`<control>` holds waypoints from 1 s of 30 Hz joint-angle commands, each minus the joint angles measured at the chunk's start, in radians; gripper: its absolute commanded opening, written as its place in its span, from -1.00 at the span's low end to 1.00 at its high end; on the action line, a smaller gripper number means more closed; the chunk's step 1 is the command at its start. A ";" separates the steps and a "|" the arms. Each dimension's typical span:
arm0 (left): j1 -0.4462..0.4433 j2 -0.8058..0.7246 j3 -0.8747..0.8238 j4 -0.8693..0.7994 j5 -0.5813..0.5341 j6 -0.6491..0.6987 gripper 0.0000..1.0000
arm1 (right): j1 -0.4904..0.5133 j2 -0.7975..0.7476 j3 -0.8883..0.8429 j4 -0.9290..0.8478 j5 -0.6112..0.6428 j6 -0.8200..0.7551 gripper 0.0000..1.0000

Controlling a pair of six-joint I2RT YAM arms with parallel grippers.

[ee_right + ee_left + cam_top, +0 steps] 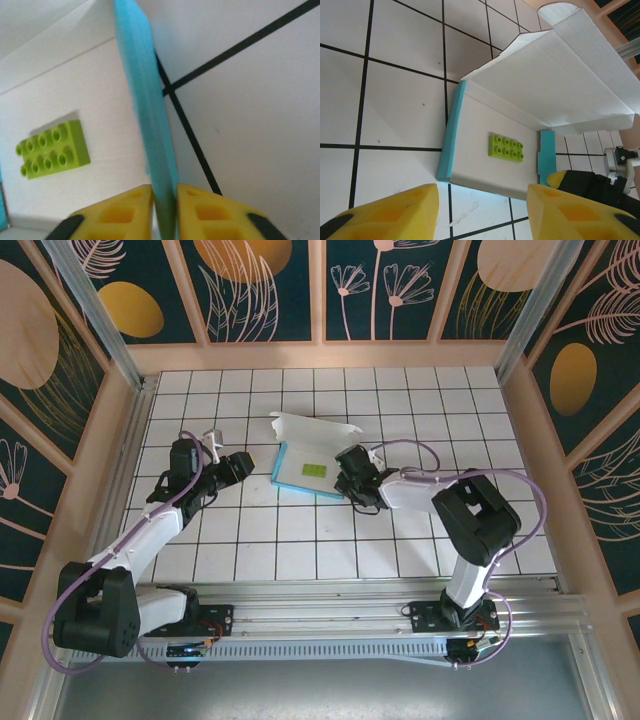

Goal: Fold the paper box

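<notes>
The paper box lies crooked to the tile lines, so my right gripper will retake the box's turquoise side (151, 112) in line with its fingers and turn the box square.
The paper box (300, 468) lies mid-table, white inside with turquoise side walls, and its white lid flap (312, 428) stands raised at the far side. A lime green brick (311, 469) rests on the box floor. My right gripper (165, 210) is shut on the box's right turquoise wall (145, 100), which stands upright between the yellow fingers. My left gripper (482, 212) is open just short of the box's left side (451, 135), with bare tile between its fingers. The brick (506, 147) and the raised flap (560, 85) lie ahead of it.
The tiled table (260, 540) is ringed by low wooden walls (320, 355) at the back and both sides. A metal rail (330, 605) with both arm bases runs along the near edge. The right gripper's yellow fingertip (557, 178) shows at the box's near right corner.
</notes>
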 commanded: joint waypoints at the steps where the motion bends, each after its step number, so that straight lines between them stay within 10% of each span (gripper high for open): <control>1: -0.001 0.021 0.002 0.002 0.022 0.020 0.02 | 0.010 0.037 0.062 -0.138 0.113 -0.127 -0.75; 14: -0.001 0.060 -0.016 0.029 0.023 0.017 0.07 | -0.044 0.224 0.229 -0.522 0.259 -0.561 -1.00; 20: 0.000 0.067 -0.012 0.038 0.018 0.015 0.08 | -0.115 0.168 0.228 -0.428 0.061 -0.605 -0.97; 26: 0.000 0.074 -0.009 0.041 0.019 0.010 0.09 | -0.185 0.070 0.260 -0.360 -0.074 -0.597 -0.28; 30: -0.001 0.074 -0.013 0.042 0.015 0.009 0.09 | -0.214 0.044 0.266 -0.335 -0.087 -0.597 -0.16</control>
